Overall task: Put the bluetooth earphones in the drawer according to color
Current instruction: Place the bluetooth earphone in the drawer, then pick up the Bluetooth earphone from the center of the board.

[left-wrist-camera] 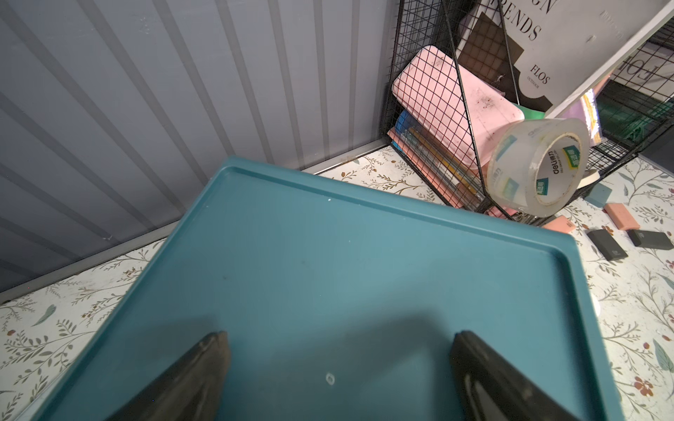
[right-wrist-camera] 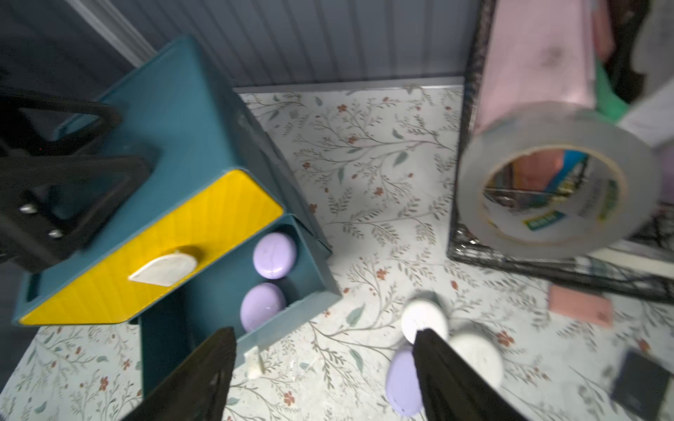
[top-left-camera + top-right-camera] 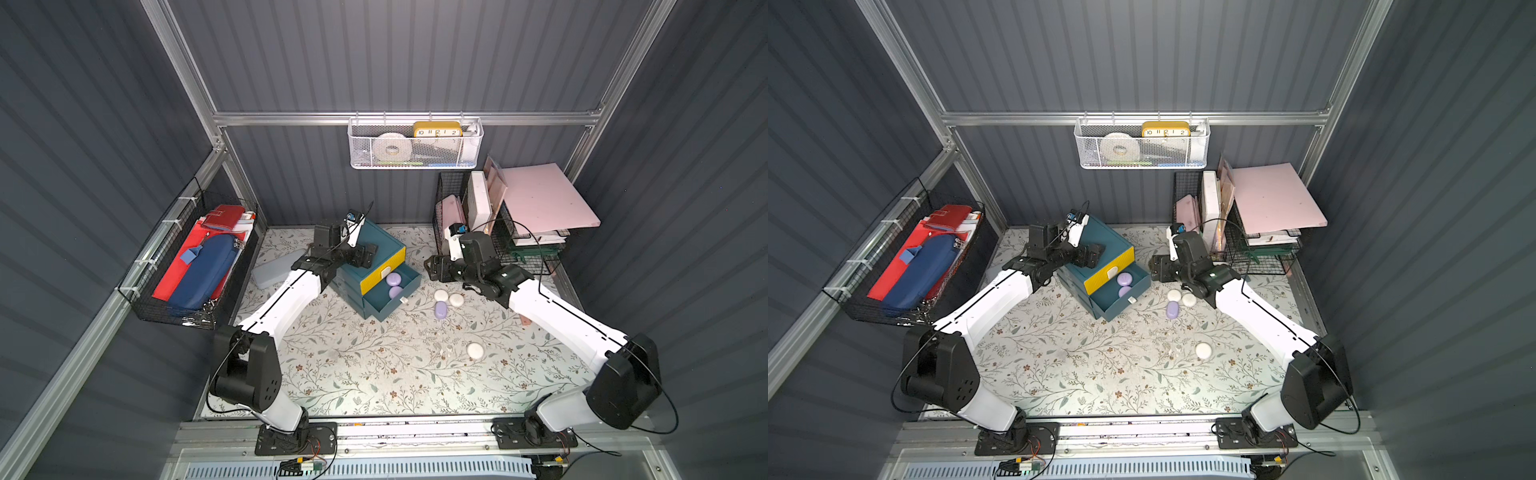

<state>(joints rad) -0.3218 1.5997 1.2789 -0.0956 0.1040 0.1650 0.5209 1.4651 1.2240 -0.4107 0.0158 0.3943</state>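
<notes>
My right gripper will grip the sides of the lilac earphone case (image 3: 441,310) (image 2: 404,383) that is lying on the mat next to the white cases.
The teal drawer cabinet (image 3: 376,245) stands at the back centre, its top front yellow (image 2: 153,251). Its middle drawer (image 3: 384,305) is pulled out and holds two lilac earphone cases (image 2: 274,255) (image 2: 262,306). On the mat to its right lie two white cases (image 3: 441,295) (image 3: 456,300) and a lilac one (image 3: 441,310). Another white case (image 3: 475,350) lies nearer the front. My left gripper (image 1: 339,333) is open over the cabinet's top, holding nothing. My right gripper (image 2: 324,331) is open and empty, just right of the pulled-out drawer, above the mat.
A black wire rack (image 3: 457,195) with pink boards and a tape roll (image 1: 539,164) stands at the back right. Small pink and black chips (image 1: 607,245) lie beside it. A pale grey-blue case (image 3: 272,272) lies left of the cabinet. A black wall basket (image 3: 141,299) hangs at the left.
</notes>
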